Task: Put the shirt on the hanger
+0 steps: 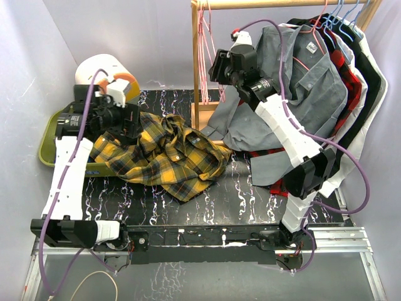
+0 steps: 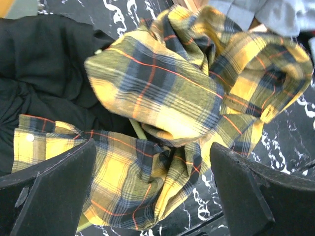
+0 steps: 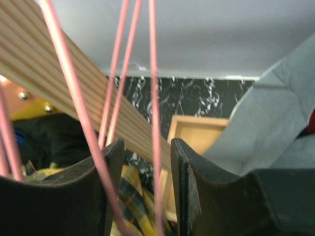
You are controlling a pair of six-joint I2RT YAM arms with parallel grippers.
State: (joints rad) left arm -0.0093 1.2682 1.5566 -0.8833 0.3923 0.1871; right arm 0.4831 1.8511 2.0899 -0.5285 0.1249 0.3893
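The robot's left gripper will next move to the plaid shirt's collar (image 1: 183,145) and close on its front end, on the green tray's side of the neck label.
The yellow, black and green plaid shirt (image 1: 172,153) lies crumpled on the black marbled table, left of centre. My left gripper (image 1: 133,128) is open and high above the shirt's left part. In the left wrist view the shirt (image 2: 162,93) fills the wide gap of the gripper (image 2: 152,196), and neither finger presses on it. The pink hanger (image 1: 203,50) hangs with other pink wires at the left end of the wooden rail. My right gripper (image 1: 213,68) is up beside it, closing. In the right wrist view a pink wire (image 3: 153,98) runs through the gap of the gripper (image 3: 146,191).
A wooden rack (image 1: 198,75) stands at the back. The grey shirt (image 1: 294,81), a red-and-black plaid shirt (image 1: 348,72) and dark garments hang from it on the right, the grey shirt on a pink hanger and others on blue ones. A green tray (image 1: 45,149) with black cloth (image 2: 44,64) sits at the left.
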